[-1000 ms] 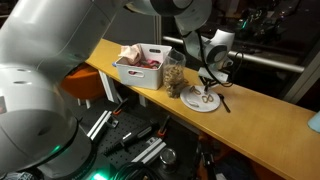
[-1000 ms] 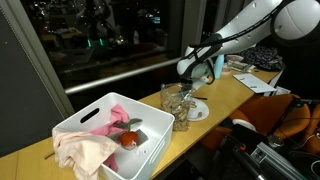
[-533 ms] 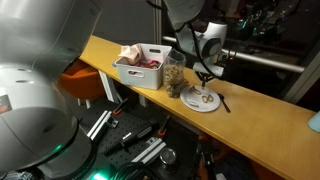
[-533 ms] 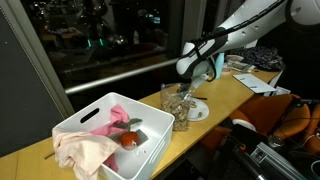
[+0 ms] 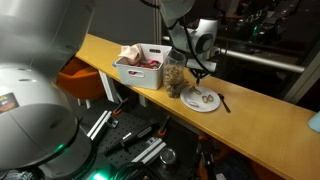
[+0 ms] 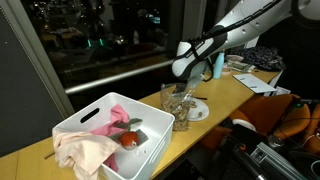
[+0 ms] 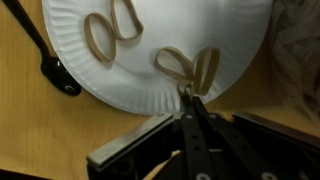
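Observation:
I have only one small rubber band (image 7: 205, 67) pinched in my gripper and two more lie just ahead on the plate, so I should move further in over the plate, open and close on them all together before I lift.
My gripper (image 7: 186, 92) is shut, its two fingertips pinching the near end of a rubber band (image 7: 192, 66) over the edge of a white paper plate (image 7: 140, 78). More rubber bands (image 7: 110, 30) lie further in on the plate. In both exterior views the gripper (image 5: 198, 76) (image 6: 186, 86) hangs above the plate (image 5: 203, 100)'s edge beside a plastic bag of rubber bands, close to the bag.
A black spoon (image 7: 55, 75) lies beside the plate. A white bin (image 5: 128, 72) (image 6: 150, 156) holds a pink cloth (image 6: 85, 150) and a tomato (image 6: 129, 140). A blue bottle (image 6: 218, 66) stands behind the gripper. The counter's front edge drops to equipment below.
The gripper has moved above the plate toward the plastic bag and risen a little, staying shut.

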Robot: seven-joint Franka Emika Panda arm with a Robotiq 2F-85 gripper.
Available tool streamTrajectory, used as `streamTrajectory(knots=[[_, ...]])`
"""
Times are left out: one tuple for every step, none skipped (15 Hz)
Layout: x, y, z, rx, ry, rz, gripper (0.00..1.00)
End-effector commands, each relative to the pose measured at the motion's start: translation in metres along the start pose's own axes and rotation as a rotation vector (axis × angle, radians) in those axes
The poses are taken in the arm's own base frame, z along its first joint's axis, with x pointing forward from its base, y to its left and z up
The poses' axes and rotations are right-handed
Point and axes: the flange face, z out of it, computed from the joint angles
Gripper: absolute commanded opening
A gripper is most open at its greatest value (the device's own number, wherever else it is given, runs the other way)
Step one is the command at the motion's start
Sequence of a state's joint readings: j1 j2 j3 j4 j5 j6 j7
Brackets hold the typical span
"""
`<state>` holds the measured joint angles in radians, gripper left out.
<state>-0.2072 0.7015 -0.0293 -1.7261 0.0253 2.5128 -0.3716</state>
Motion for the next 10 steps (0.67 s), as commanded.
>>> streamTrajectory(knots=[[-0.01, -0.001, 0.005, -0.002, -0.024, 0.006, 0.01], [-0.012, -0.002, 0.008, 0.0, -0.03, 0.006, 0.01], [-0.013, -0.002, 0.01, 0.003, -0.036, 0.009, 0.01], [-0.015, -0.002, 0.012, 0.005, -0.041, 0.009, 0.01], [-0.016, -0.002, 0.013, 0.006, -0.044, 0.009, 0.01], [-0.017, -0.002, 0.014, 0.007, -0.048, 0.01, 0.01], [-0.017, -0.002, 0.016, 0.009, -0.05, 0.008, 0.01], [-0.016, -0.002, 0.017, 0.009, -0.051, 0.006, 0.01], [-0.015, -0.002, 0.018, 0.01, -0.052, 0.005, 0.01], [-0.015, -0.002, 0.019, 0.01, -0.053, 0.004, 0.01]])
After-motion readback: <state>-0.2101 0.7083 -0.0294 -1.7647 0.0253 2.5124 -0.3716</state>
